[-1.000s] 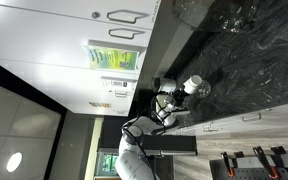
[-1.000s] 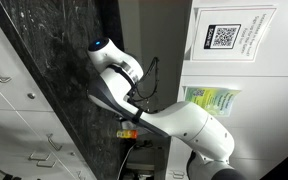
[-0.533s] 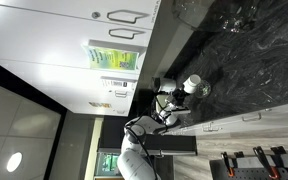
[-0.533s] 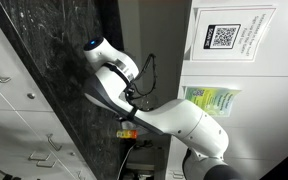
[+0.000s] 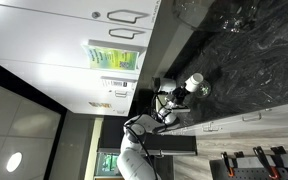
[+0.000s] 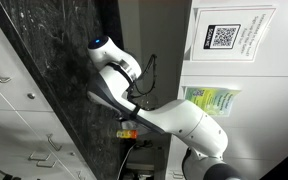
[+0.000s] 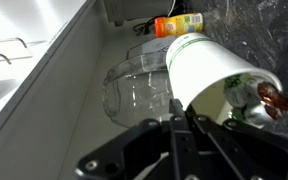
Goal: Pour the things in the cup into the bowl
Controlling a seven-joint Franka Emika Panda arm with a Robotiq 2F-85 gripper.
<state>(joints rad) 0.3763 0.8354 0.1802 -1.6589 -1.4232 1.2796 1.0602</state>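
I will use my gripper to set the white cup down on the black counter (image 5: 218,80) next to the see-through bowl, toward the larger glassware.
In the wrist view the white cup (image 7: 199,65) lies tilted on its side, mouth toward the lower right, with red and green things (image 7: 256,96) showing inside. The see-through bowl (image 7: 134,82) sits just beyond and beside the cup, on the dark counter. My gripper (image 7: 180,128) is shut on the cup at its wall near the rim. In an exterior view the cup (image 5: 193,82) shows as a white cylinder at the end of the arm over the counter; the small see-through bowl is right beside it there.
An orange bottle (image 7: 179,24) lies behind the bowl. The black marble counter (image 5: 254,70) carries larger clear glassware (image 5: 234,18) at its far end. White cabinets with handles (image 5: 124,15) and a wall with a QR sign (image 6: 224,37) border the counter.
The arm's upper joint swung slightly one way and back in an exterior view. The cup stays in the gripper at about the same place.
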